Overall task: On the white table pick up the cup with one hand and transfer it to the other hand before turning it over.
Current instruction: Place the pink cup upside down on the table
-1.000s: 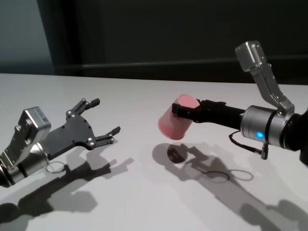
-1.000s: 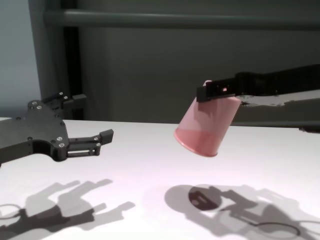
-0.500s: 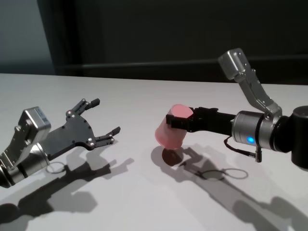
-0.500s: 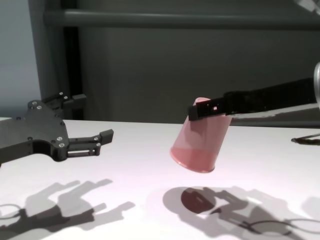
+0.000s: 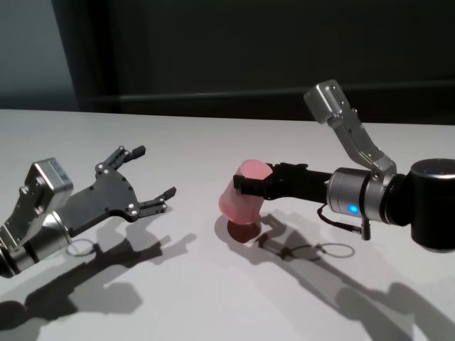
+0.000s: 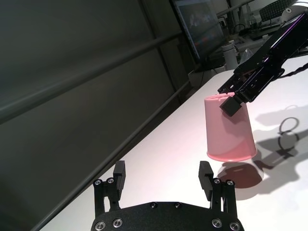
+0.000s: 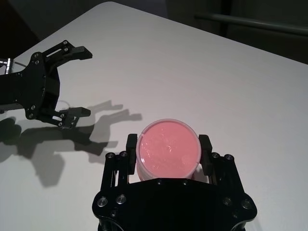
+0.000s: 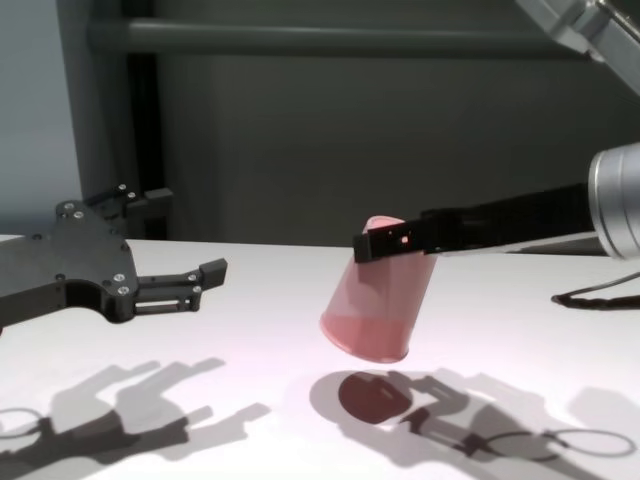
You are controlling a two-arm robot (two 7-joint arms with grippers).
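The robot's right gripper will set the cup, still hanging above the table, down with its opening down on the white table, at the near edge of its dark round shadow (image 8: 391, 418).
The salmon-pink cup (image 5: 244, 197) hangs mouth-down and slightly tilted, a little above the white table (image 5: 213, 298). My right gripper (image 5: 250, 183) is shut on it near its narrow base. The right wrist view shows the cup's flat base (image 7: 167, 150) between the two fingers (image 7: 131, 144). The chest view shows the cup (image 8: 375, 310) over its shadow, held by the right gripper (image 8: 385, 240). My left gripper (image 5: 155, 171) is open and empty to the cup's left, apart from it, and points past the cup (image 6: 228, 132) in the left wrist view.
The table's far edge (image 5: 178, 114) meets a dark wall behind it. Dark shadows of both arms lie on the tabletop (image 8: 150, 410). A thin cable loop (image 5: 333, 250) hangs under the right wrist.
My right arm has brought the cup down and to the left, nearer the table and the left gripper. The left arm has not moved.
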